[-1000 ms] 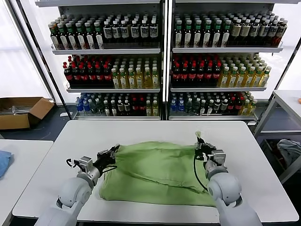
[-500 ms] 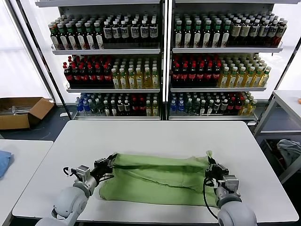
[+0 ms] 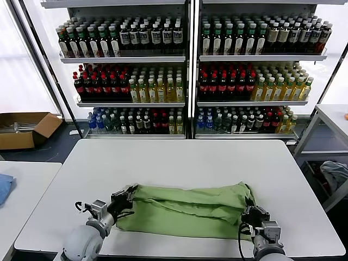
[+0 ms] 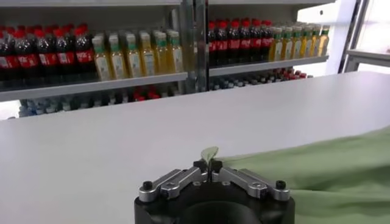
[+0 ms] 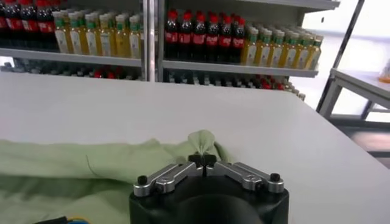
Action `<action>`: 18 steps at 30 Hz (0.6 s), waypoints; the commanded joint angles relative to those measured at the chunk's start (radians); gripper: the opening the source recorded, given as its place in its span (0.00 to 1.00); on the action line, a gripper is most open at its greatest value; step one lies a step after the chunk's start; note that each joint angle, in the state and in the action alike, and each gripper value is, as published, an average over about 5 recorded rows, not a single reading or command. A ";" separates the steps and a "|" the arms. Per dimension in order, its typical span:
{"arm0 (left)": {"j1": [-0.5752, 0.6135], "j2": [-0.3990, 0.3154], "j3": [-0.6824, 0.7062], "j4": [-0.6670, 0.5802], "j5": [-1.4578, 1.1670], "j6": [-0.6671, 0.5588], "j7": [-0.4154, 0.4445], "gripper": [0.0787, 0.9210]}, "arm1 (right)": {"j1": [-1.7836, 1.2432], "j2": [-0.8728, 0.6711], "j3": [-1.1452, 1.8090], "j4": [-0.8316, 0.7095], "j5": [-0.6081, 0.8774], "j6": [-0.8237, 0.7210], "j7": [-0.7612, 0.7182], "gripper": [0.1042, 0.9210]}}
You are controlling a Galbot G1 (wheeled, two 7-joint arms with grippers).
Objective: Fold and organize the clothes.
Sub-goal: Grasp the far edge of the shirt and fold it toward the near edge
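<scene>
Next, I open my left gripper and close it on a deeper bunch of the shirt's end (image 4: pixel 248 161), as it pinches only a small tip of the light green shirt.
The light green shirt (image 3: pixel 187 209) lies folded into a long band across the near part of the white table (image 3: pixel 179 157). My left gripper (image 3: pixel 128 197) is shut on the shirt's left edge; a small tip of fabric sticks up between its jaws in the left wrist view (image 4: pixel 209 153). My right gripper (image 3: pixel 249 211) is shut on the shirt's right edge, with a fabric fold (image 5: pixel 202 141) pinched in the right wrist view. Collar, buttons and print are hidden.
Shelves of bottles (image 3: pixel 185 70) stand behind the table. A cardboard box (image 3: pixel 24 128) lies on the floor at the left. A blue cloth (image 3: pixel 4 186) lies on a side table at the left. A grey-white bundle (image 3: pixel 334 174) sits at the right.
Both grippers have drawn the shirt's far edge toward the near table edge, folding the shirt over itself into a narrower band.
</scene>
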 commanded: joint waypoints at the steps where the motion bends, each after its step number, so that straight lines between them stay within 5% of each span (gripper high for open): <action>1: 0.038 -0.022 -0.011 -0.017 0.035 0.004 0.001 0.01 | -0.045 0.001 -0.003 0.001 -0.019 0.008 0.003 0.00; 9: 0.067 -0.027 -0.023 -0.071 0.074 0.018 0.000 0.03 | -0.041 0.016 -0.045 -0.060 -0.098 0.022 0.007 0.03; 18: 0.101 -0.056 -0.063 -0.148 0.154 0.052 -0.027 0.32 | -0.014 0.005 -0.002 -0.036 -0.084 0.039 0.020 0.33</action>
